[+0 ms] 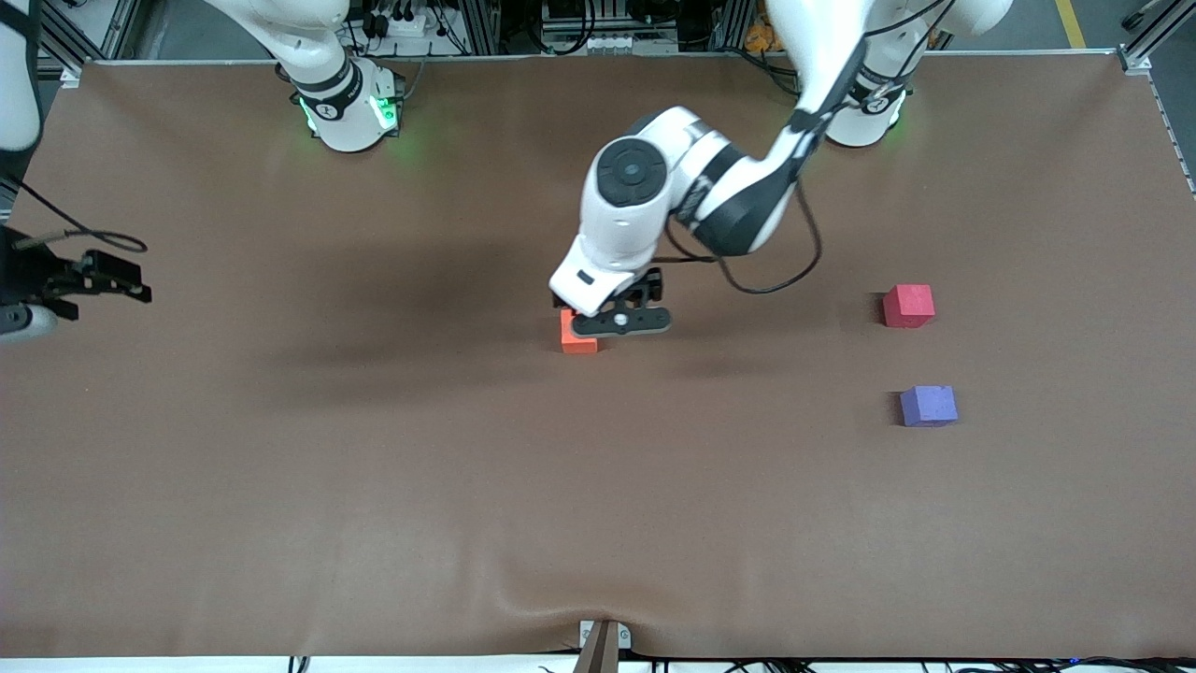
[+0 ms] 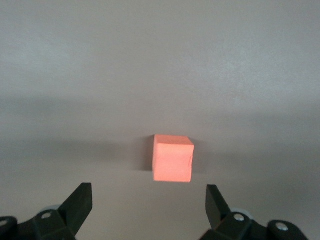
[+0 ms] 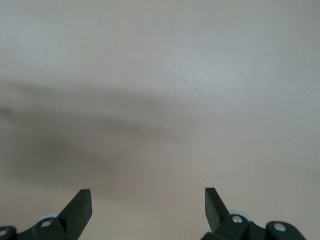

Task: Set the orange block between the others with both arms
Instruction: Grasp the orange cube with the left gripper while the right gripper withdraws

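Next, my left gripper closes on the opposite sides of the orange block (image 1: 576, 335) (image 2: 172, 160), so it can carry it toward the gap between the other cubes.
The orange block (image 1: 577, 335) sits on the brown table near its middle. My left gripper (image 1: 620, 321) hangs low just beside and above it. In the left wrist view the orange block (image 2: 172, 158) lies just ahead of the fingertips, not between them, and the left gripper (image 2: 149, 200) is open. The others stand toward the left arm's end of the table: a pinkish-red cube (image 1: 908, 306) and, nearer the front camera, a purple-blue cube (image 1: 929, 406), with a gap between them. My right gripper (image 1: 110, 279) waits at the right arm's end, and the right gripper (image 3: 148, 200) stands open over bare table.
The brown mat (image 1: 374, 486) covers the whole table. A black cable (image 1: 794, 252) loops off the left arm's wrist. A small bracket (image 1: 603, 643) sits at the table's front edge. Both arm bases (image 1: 350, 107) stand along the back edge.
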Robot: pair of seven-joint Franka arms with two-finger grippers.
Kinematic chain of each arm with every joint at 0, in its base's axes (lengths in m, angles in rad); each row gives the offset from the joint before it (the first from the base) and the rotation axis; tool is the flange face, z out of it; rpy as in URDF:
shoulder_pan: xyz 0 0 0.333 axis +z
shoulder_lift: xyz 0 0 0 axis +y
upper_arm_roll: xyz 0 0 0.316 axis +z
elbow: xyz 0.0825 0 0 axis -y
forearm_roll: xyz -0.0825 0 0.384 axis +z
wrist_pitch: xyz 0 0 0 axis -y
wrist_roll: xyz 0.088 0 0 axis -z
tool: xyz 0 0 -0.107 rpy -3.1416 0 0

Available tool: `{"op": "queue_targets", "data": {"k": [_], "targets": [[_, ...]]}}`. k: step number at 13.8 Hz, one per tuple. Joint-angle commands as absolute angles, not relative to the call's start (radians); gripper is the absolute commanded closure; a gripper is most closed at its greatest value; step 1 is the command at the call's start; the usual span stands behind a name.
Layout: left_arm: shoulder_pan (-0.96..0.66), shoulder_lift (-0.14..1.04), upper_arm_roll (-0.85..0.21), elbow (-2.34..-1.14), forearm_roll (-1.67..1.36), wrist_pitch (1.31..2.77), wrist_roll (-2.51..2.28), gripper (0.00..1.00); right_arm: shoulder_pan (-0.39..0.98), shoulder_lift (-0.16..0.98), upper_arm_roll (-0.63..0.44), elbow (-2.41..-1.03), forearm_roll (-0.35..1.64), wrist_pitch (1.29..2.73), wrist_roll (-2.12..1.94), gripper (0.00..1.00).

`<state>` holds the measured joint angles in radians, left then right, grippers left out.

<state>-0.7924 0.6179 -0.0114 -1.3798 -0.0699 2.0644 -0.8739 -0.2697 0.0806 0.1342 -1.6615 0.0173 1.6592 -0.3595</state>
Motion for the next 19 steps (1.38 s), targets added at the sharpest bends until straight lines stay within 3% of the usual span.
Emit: {"op": "queue_targets", "data": {"k": [1, 7, 19], "targets": [[-0.837, 0.704, 0.003, -1.338, -0.041, 2.137, -0.9, 0.0, -0.282, 0.017, 0.15, -1.698, 0.035, 1.64, -0.303, 0.0], [-0.861, 0.759, 0.009, -1.341, -0.038, 2.178, -0.959, 0.0, -0.275, -0.061, 0.155, -1.799, 0.06, 1.71, -0.262, 0.0], [-0.877, 0.847, 0.005, -1.344, 0.025, 2.269, -0.96, 0.0, -0.123, -0.054, 0.158, -1.787, 0.046, 1.715, -0.095, 0.0]]}}
